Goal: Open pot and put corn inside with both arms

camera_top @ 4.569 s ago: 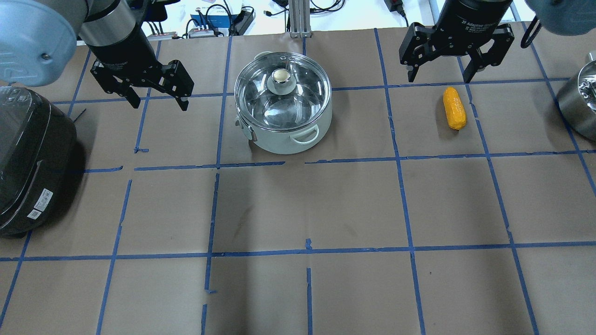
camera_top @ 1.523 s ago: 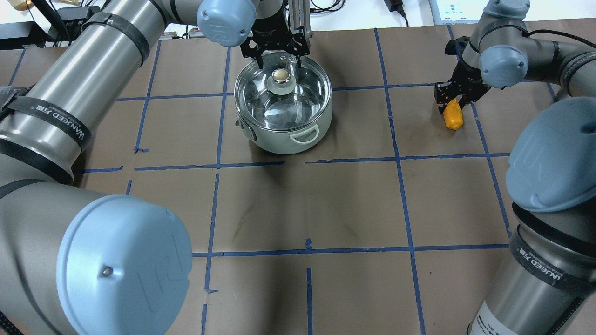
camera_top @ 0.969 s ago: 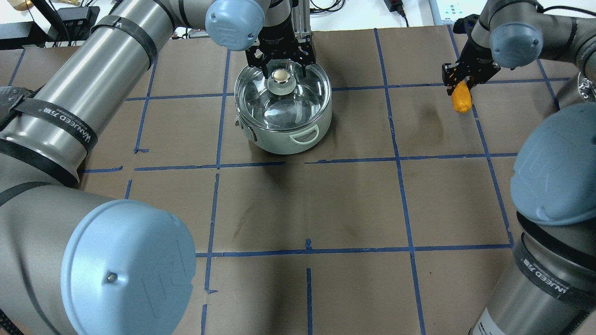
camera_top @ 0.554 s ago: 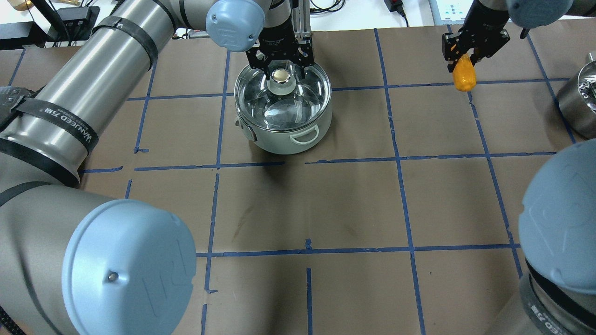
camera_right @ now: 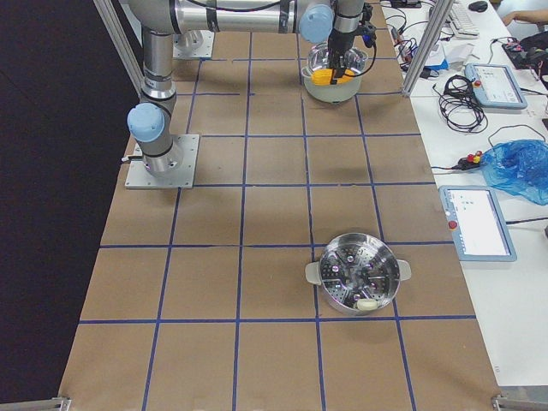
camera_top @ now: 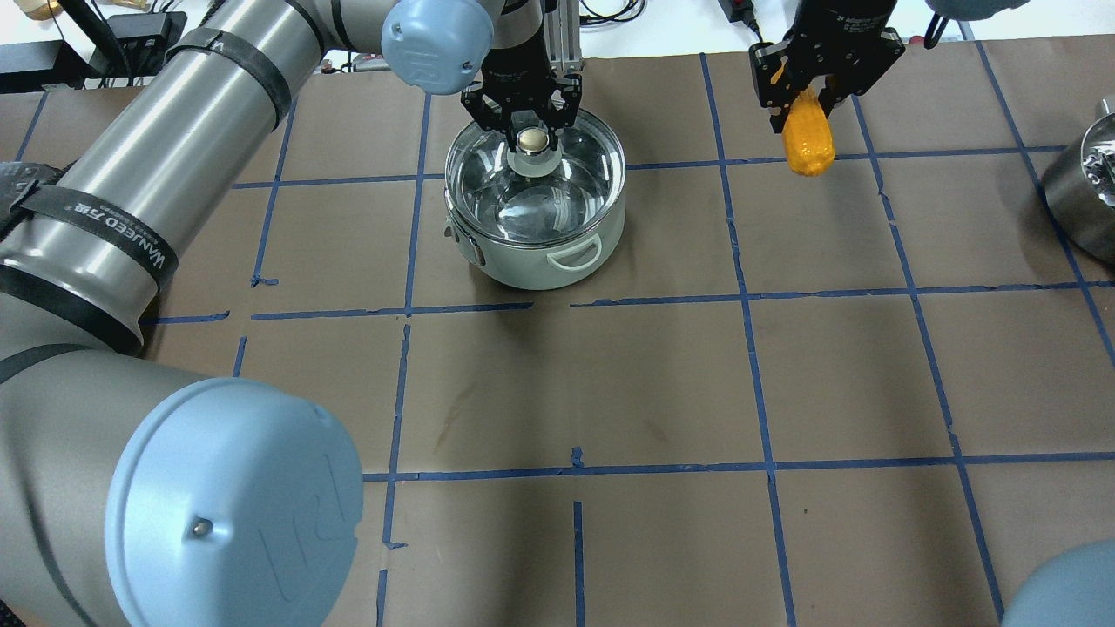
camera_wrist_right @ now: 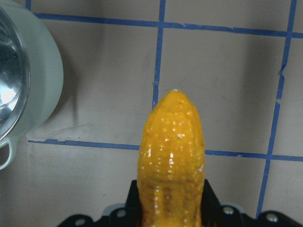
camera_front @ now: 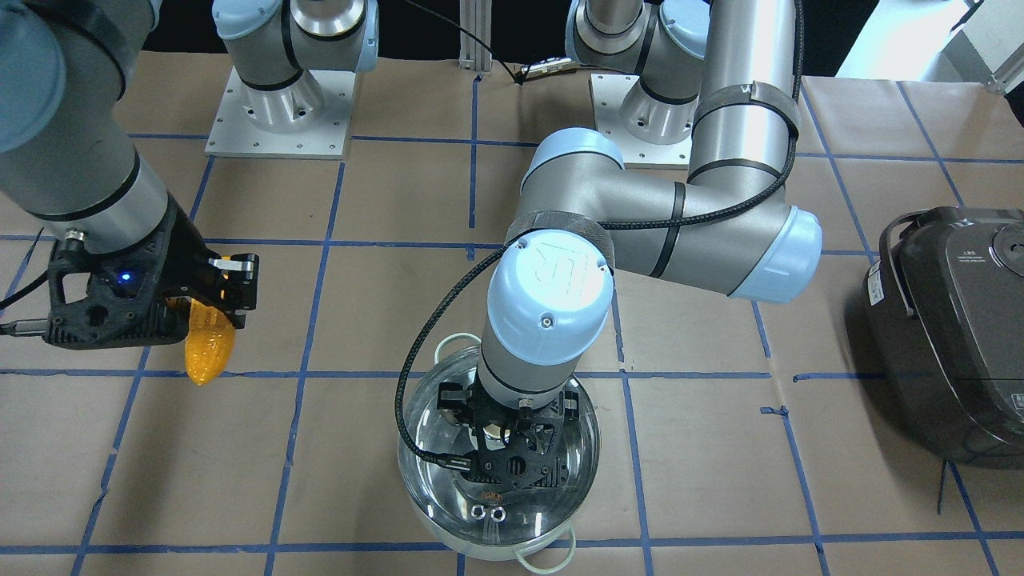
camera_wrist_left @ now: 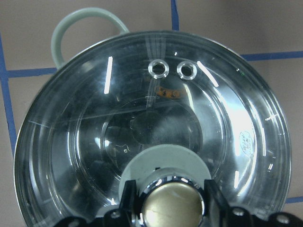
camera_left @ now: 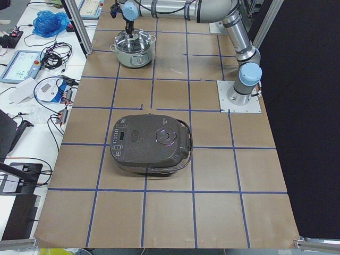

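Note:
Next, I set the glass lid, now over the steel pot, down with my left gripper and let go of it on the brown paper (camera_front: 726,478), between the steel pot and rice cooker.
The steel pot (camera_top: 540,257) stands at the table's far middle with its glass lid (camera_top: 523,196) over it. My left gripper (camera_top: 532,129) is shut on the lid's metal knob (camera_top: 532,140). In the left wrist view the fingers (camera_wrist_left: 129,198) press both sides of the knob (camera_wrist_left: 173,208). I cannot tell whether the lid rests on the rim or hangs just above it. My right gripper (camera_top: 803,103) is shut on the yellow-orange corn (camera_top: 807,141) and holds it in the air, tip down, right of the pot. The corn fills the lower middle of the right wrist view (camera_wrist_right: 173,151).
The dark rice cooker (camera_front: 952,320) sits on the robot's left side of the table. A steel steamer pot (camera_top: 1084,192) stands at the right edge. An aluminium post (camera_top: 562,35) rises just behind the pot. Brown paper with blue tape lines (camera_top: 662,392) covers the table.
My right gripper gripped the corn, lifted it off the table and carried it left toward the pot. My left gripper came down over the knob and shut on it; the lid shifted slightly.

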Available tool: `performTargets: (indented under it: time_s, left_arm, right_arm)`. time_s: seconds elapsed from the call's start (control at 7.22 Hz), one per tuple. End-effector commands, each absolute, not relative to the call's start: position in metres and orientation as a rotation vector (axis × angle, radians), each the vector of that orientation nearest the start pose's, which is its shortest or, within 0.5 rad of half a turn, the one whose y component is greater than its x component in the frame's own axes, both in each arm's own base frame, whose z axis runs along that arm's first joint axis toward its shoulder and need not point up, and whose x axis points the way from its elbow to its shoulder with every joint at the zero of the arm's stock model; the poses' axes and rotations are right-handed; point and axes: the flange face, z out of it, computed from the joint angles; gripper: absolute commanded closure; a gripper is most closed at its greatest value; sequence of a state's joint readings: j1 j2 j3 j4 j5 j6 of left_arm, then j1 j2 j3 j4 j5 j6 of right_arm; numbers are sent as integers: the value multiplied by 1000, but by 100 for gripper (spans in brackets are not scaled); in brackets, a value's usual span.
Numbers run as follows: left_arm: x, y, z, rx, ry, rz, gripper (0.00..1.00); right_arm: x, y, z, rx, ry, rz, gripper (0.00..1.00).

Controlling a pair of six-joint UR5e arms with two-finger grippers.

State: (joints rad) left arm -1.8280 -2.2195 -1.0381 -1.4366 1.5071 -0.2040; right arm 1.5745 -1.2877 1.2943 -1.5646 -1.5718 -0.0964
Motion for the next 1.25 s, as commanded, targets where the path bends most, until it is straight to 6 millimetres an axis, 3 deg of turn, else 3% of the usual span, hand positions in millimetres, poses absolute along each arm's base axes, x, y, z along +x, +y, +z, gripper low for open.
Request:
performTargets:
  time_s: [0.0, 0.14, 0.28, 0.42, 0.55, 0.69, 0.83, 0.97, 1.11]
  left_arm:
    - [-312, -669, 419, 87, 3200, -6, 99]
    - [-279, -659, 454, 40, 3195, 7, 99]
    - [-222, -657, 486, 52, 3195, 2, 99]
    - [-162, -660, 494, 32, 3193, 12, 99]
    - [-110, -667, 489, -42, 3194, 39, 99]
    - [-63, -671, 472, -129, 3199, 86, 99]
    - [-32, -670, 444, -62, 3205, 153, 99]
    - [-13, -673, 414, -80, 3207, 129, 99]
    - [-10, -679, 365, -76, 3209, 64, 99]
  right_arm:
    - [146, -604, 475, -123, 3129, -7, 93]
    - [161, -604, 479, -28, 3109, -24, 92]
    - [192, -612, 477, 18, 3067, -60, 92]
    - [222, -641, 460, -45, 3062, -81, 92]
    - [293, -656, 435, -148, 3074, -71, 92]
    - [338, -678, 403, -151, 3124, -69, 92]
    - [367, -689, 373, -146, 3120, -49, 92]
    - [388, -694, 354, -106, 3107, -99, 92]
    - [405, -695, 323, -56, 3114, -67, 90]
